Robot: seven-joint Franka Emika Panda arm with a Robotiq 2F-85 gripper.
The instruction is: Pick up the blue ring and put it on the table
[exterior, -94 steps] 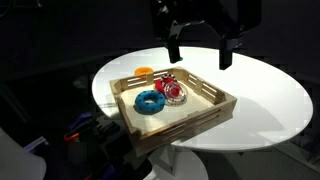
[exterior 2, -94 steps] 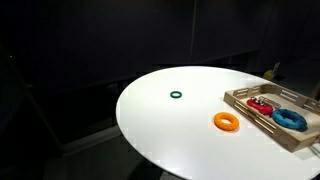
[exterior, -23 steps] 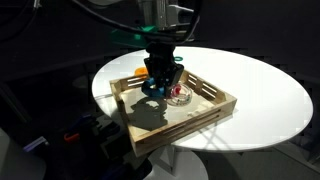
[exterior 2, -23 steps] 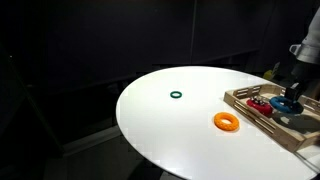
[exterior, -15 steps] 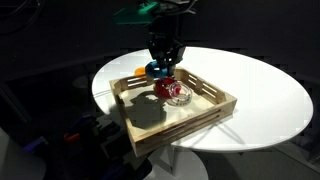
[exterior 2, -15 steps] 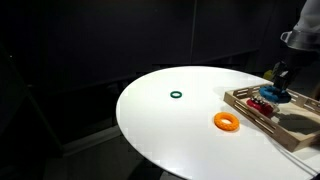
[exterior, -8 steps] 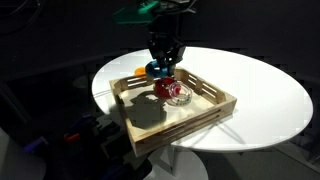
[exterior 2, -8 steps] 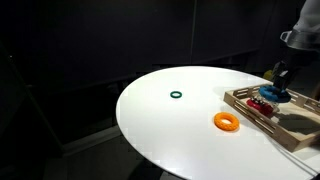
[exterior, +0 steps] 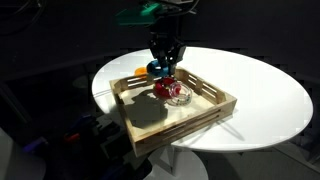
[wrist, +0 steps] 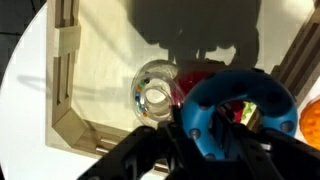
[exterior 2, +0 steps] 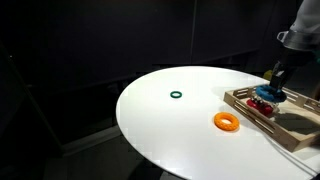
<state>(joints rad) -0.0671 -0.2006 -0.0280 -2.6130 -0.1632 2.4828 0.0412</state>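
My gripper needs to release the blue ring, which hangs above the tray's back part, on the table [exterior: 150,66] against the orange ring, just outside the wooden tray.
The blue ring [exterior: 163,71] hangs above the back part of the wooden tray [exterior: 215,108], with my gripper [exterior: 166,67] shut on it. In one exterior view the blue ring [exterior 2: 268,96] sits under the gripper [exterior 2: 274,88] at the tray's [exterior 2: 296,132] far end. The wrist view shows the blue ring [wrist: 240,90] close up, pinched across its rim by the gripper [wrist: 205,130]. The round white table [exterior: 262,92] [exterior 2: 165,135] carries the tray.
A red and clear ring-like object [exterior: 172,90] [wrist: 155,95] lies in the tray below the held ring. An orange ring [exterior 2: 227,121] [exterior: 145,71] rests on the table beside the tray. A small dark green ring [exterior 2: 177,96] lies further off on the white top.
The gripper closed on the blue ring in the tray and lifted it clear. Over the last half second it has hardly moved.
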